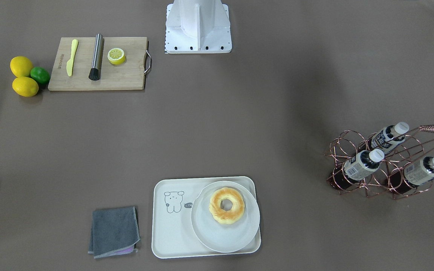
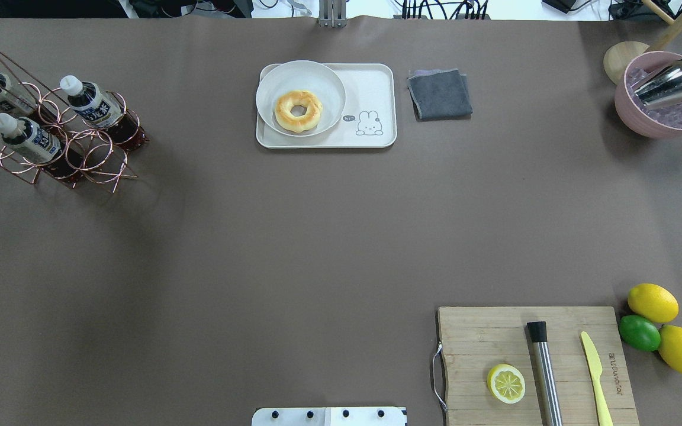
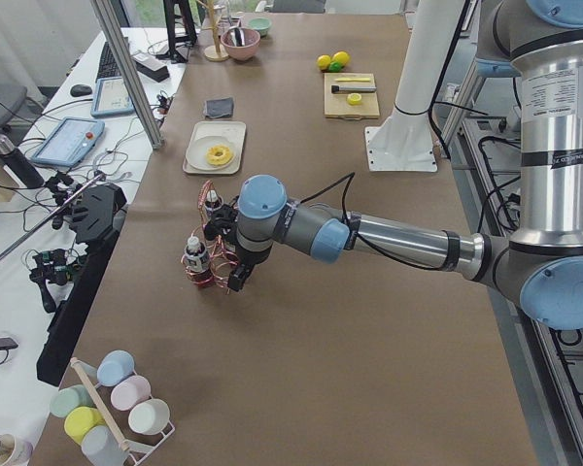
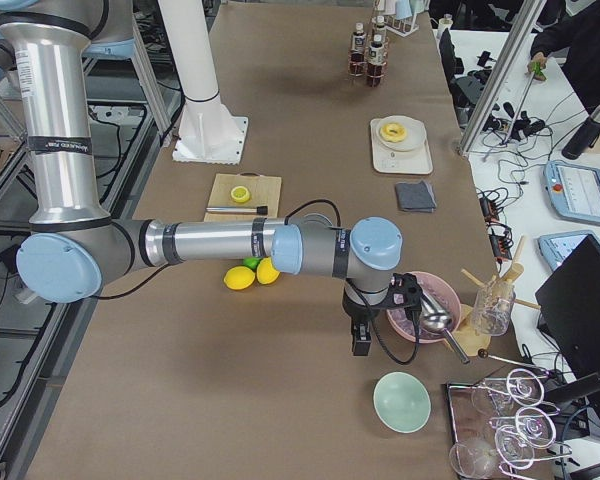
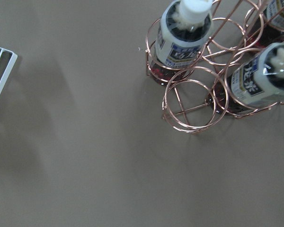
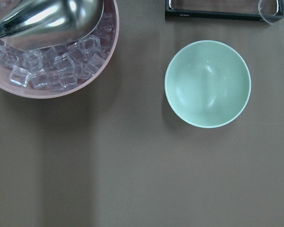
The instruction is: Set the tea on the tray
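The tea bottle sits alone in its row of the copper wire rack. Next, my left gripper grabs it by the neck (image 1: pixel 394 131) (image 5: pixel 277 66).
Three tea bottles (image 1: pixel 362 165) with white caps stand upright in a copper wire rack (image 1: pixel 352 184); they also show in the overhead view (image 2: pixel 89 103) and the left wrist view (image 5: pixel 184 33). The cream tray (image 1: pixel 171 226) with a cartoon drawing holds a round white plate (image 1: pixel 224 233) with a doughnut (image 1: pixel 226 205). The tray also shows in the overhead view (image 2: pixel 370 89). My left gripper (image 3: pixel 237 280) hangs just beside the rack, seen only in the exterior left view, so I cannot tell whether it is open or shut. My right gripper (image 4: pixel 361 345) hovers far off near the ice bowl; I cannot tell its state either.
A grey cloth (image 1: pixel 114 231) lies beside the tray. A wooden cutting board (image 2: pixel 495 331) carries a lemon half (image 2: pixel 506 383), a steel muddler (image 2: pixel 545 373) and a yellow knife (image 2: pixel 595 373). Lemons and a lime (image 2: pixel 640 332) sit next to it. A pink ice bowl (image 2: pixel 666 97) and a green bowl (image 6: pixel 208 84) stand at the right end.
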You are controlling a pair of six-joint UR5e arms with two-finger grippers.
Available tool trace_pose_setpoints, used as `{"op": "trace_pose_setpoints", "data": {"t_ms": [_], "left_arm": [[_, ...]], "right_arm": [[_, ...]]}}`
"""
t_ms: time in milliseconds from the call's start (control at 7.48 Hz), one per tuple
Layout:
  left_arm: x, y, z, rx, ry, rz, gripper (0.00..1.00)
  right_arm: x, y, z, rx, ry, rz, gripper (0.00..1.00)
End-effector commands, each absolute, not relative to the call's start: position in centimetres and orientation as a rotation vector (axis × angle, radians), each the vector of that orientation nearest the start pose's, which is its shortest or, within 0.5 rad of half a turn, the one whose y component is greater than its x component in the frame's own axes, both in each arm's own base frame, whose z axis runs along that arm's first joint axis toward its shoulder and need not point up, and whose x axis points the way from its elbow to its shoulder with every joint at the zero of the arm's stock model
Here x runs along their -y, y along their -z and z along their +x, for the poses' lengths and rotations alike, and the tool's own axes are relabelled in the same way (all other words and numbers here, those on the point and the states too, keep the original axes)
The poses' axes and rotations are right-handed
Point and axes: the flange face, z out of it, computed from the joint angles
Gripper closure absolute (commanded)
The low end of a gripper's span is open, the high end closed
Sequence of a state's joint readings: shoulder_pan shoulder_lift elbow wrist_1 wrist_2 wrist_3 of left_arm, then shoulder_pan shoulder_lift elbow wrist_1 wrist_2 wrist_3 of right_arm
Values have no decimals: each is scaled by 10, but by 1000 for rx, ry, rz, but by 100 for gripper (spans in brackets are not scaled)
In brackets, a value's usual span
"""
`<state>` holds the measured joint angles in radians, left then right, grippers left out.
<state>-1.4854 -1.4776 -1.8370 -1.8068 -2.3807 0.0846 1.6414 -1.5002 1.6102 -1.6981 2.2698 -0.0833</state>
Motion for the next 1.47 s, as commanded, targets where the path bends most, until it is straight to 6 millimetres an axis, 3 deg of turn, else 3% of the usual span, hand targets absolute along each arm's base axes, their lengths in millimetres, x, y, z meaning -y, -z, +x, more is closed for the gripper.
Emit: {"op": "trace_pose_setpoints", "data": {"t_ms": [0, 134, 401, 535, 668, 936, 1337], "left_arm": [[450, -529, 22, -896, -198, 407, 2], [449, -521, 43, -925, -175, 384, 2], [444, -480, 72, -912, -70, 382, 3], [443, -471, 89, -892, -20, 377, 3], [452, -456, 109, -895, 57, 365, 3], [473, -446, 133, -874, 46, 399, 3], [507, -427, 148, -859, 39, 408, 3]], "right_arm": [[514, -622, 106, 697, 3, 34, 0], [515, -620, 106, 697, 8, 39, 0], [515, -619, 106, 697, 13, 42, 0], [516, -619, 105, 698, 11, 41, 0], [515, -621, 104, 699, 10, 36, 0], [516, -621, 104, 699, 12, 37, 0], [515, -621, 104, 700, 7, 35, 0]]}}
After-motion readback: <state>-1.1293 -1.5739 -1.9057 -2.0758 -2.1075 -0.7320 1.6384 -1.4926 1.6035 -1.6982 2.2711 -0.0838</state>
